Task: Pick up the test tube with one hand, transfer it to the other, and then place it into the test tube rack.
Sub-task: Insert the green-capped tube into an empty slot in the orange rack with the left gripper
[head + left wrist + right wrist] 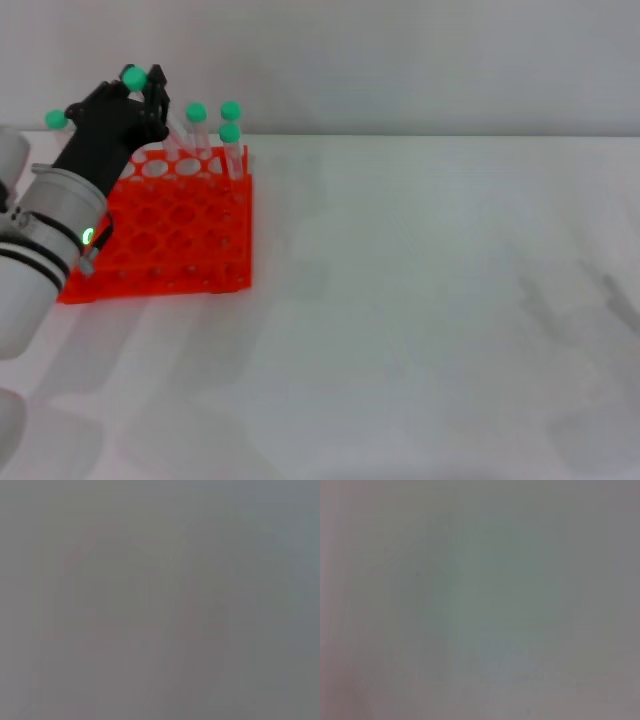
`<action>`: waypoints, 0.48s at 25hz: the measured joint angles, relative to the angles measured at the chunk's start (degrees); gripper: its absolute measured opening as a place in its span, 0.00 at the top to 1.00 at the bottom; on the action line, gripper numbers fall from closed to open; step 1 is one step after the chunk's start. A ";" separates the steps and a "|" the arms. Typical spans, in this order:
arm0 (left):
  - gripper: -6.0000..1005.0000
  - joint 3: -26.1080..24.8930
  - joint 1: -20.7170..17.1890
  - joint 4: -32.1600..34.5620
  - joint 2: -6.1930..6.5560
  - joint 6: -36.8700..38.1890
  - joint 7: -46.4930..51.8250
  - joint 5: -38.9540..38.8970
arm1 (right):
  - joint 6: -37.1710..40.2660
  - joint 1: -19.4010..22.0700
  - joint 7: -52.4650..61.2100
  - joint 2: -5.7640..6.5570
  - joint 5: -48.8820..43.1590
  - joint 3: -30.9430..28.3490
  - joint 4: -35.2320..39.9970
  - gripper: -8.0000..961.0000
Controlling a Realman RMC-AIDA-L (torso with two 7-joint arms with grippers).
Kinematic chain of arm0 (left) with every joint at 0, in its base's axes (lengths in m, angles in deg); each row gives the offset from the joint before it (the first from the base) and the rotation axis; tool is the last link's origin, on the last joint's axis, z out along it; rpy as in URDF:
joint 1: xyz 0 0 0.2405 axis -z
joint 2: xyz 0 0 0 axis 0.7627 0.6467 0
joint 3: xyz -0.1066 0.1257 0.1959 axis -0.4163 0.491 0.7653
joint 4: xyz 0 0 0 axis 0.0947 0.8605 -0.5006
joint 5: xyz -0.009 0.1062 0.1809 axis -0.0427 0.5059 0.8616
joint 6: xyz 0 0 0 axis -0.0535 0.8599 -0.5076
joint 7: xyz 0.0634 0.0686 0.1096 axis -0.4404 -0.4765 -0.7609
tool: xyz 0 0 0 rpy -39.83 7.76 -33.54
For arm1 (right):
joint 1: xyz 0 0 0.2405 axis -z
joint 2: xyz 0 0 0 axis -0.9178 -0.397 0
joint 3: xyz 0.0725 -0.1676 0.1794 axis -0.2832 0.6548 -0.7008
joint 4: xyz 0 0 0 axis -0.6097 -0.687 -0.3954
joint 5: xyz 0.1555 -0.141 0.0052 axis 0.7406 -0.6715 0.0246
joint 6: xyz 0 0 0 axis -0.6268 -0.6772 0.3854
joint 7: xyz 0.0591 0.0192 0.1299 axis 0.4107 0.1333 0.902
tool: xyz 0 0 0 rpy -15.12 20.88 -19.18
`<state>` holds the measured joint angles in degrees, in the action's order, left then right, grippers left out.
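I should let go of the test tube with my left gripper in the empty rack hole [205,180] beside the frontmost green-capped tube.
The orange-red test tube rack [170,235] stands at the far left of the white table. Three green-capped test tubes [196,113] stand in its back right holes, and another green cap [55,119] shows at its back left behind the arm. My left gripper [152,92] hovers over the back row of the rack. A green cap [133,77] sits right at its tip; the tube below that cap is hidden by the black hand. My right gripper is out of view. Both wrist views show only a flat grey blur.
The white table [430,300] stretches to the right of the rack, with a pale wall behind it. My left forearm [50,250] covers the rack's left side.
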<state>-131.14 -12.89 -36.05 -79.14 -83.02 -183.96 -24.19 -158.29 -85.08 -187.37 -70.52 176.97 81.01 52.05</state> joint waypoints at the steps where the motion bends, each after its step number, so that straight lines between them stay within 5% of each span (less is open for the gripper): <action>1: 0.74 0.00 0.50 0.04 0.00 1.53 -0.09 0.07 | -0.03 -0.02 0.00 -0.02 -0.13 0.05 0.00 0.10; 12: 0.74 0.47 3.56 1.19 0.11 9.09 -1.13 2.67 | -1.33 -0.16 -0.04 -0.14 -0.31 0.13 -1.00 0.10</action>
<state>-130.67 -9.33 -34.85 -79.03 -73.93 -185.09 -21.52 -159.61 -85.24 -187.41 -70.66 176.65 81.14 51.04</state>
